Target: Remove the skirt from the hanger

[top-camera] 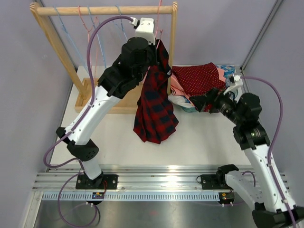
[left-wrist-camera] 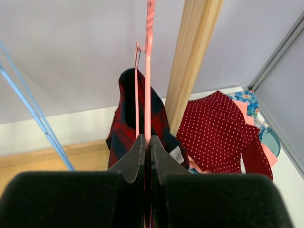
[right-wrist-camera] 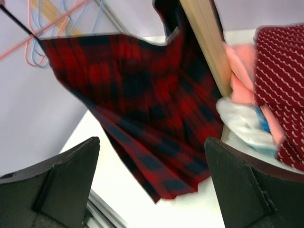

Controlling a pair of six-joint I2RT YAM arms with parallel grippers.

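Next, my right gripper grabs the near side edge (top-camera: 152, 97) (right-wrist-camera: 105, 118) of the plaid skirt, about halfway between the pink hanger and the hem of the skirt.
A red and navy plaid skirt (top-camera: 155, 104) hangs from a pink hanger (left-wrist-camera: 148, 71) on the wooden rack's right end, its hem touching the table. It also shows in the left wrist view (left-wrist-camera: 124, 128) and the right wrist view (right-wrist-camera: 147, 104). My left gripper (left-wrist-camera: 147, 142) is shut on the pink hanger's wire near the rail, above the skirt. My right gripper (right-wrist-camera: 152, 161) is open and empty, to the right of the skirt and facing it, a short way off; in the top view it (top-camera: 199, 102) hovers over the clothes pile.
A wooden rack (top-camera: 107, 10) stands at the back left with blue and pink empty hangers (top-camera: 92, 28). Its right post (left-wrist-camera: 192, 61) is beside the skirt. A pile of clothes with a red dotted garment (top-camera: 199, 78) lies at the back right.
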